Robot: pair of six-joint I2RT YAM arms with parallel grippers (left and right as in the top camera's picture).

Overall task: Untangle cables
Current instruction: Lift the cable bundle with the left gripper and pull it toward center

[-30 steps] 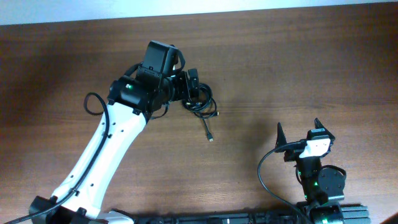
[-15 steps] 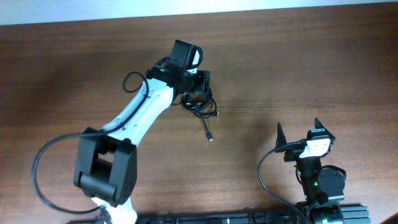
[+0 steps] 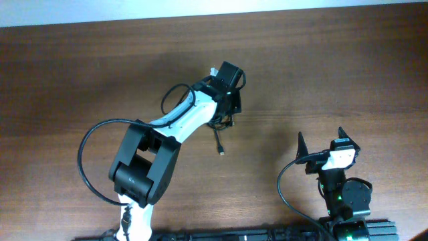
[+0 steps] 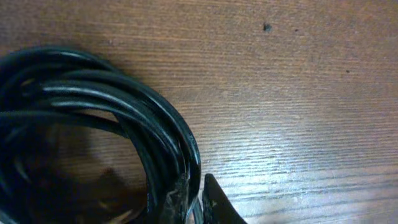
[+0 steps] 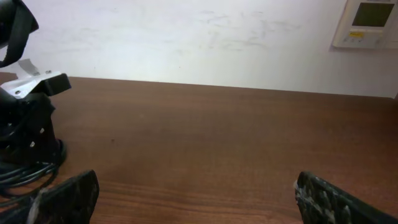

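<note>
My left gripper is holding the coil's edge nearest my right gripper, so it should take the coil's opposite edge (image 4: pixel 7 74) and leave this one for my right gripper.
The cables (image 4: pixel 93 118) are a coil of thin black cords filling the left of the left wrist view. My left gripper (image 4: pixel 194 200) is shut on a single strand at the coil's right edge, with one dark finger (image 4: pixel 216 202) on each side of it. From overhead, the left gripper (image 3: pixel 229 110) sits on the bundle (image 3: pixel 217 122), and one loose cord runs down to a small plug (image 3: pixel 221 152). My right gripper (image 3: pixel 321 140) stands open near the front right, far from the cables. Nothing lies between its fingers (image 5: pixel 68 196).
The white left arm (image 3: pixel 180 124) arches from the front edge to mid-table. In the right wrist view, its wrist (image 5: pixel 28 124) and some cords (image 5: pixel 25 171) show at far left. A wall panel (image 5: pixel 367 22) hangs beyond the table's far edge.
The left arm has swung right across the bundle and its gripper has closed from wide open onto the cords. The plug tail has shifted slightly left. The right arm has not moved.
</note>
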